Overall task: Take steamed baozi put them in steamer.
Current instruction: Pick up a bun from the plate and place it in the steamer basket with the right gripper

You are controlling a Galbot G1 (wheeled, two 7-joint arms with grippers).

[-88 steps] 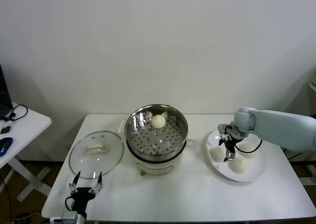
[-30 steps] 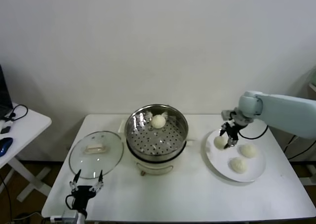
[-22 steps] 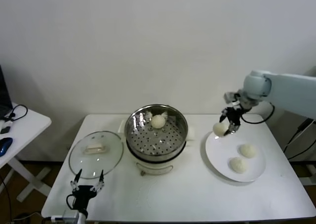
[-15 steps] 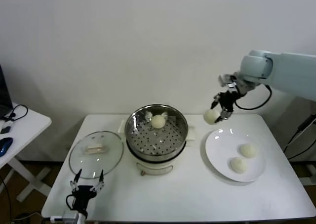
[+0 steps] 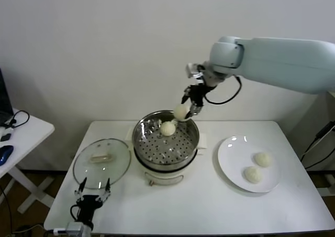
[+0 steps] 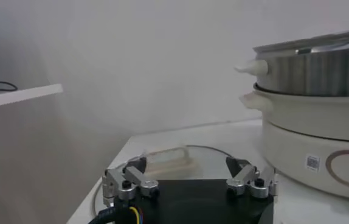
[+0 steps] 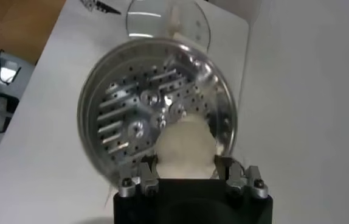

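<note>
My right gripper has the baozi. It will let go of it on the perforated tray (image 5: pixel 152 139) (image 7: pixel 171 91) between the other baozi there and the glass lid.
My right gripper (image 5: pixel 190 107) is shut on a cream-white baozi (image 5: pixel 180 112) and hangs above the back right rim of the steamer (image 5: pixel 138 143). In the right wrist view this baozi (image 7: pixel 185 145) fills the right gripper (image 7: pixel 186 165), with the perforated tray (image 7: pixel 132 115) below it. Another baozi (image 5: pixel 167 128) lies at the back of the tray. Two more baozi (image 5: pixel 263 159) (image 5: pixel 253 175) rest on the white plate (image 5: pixel 230 156). My left gripper (image 5: pixel 92 196) is parked open at the table's front left, nothing between its fingers.
A round glass lid (image 5: pixel 102 164) with a cream handle lies flat to the left of the steamer, just beyond the left gripper (image 6: pixel 186 167). A second small table (image 5: pixel 21 130) stands off to the far left. A white wall is close behind.
My right gripper lifted a baozi off the plate and carried it up and to the left, to above the steamer's back rim. The left arm has not moved.
</note>
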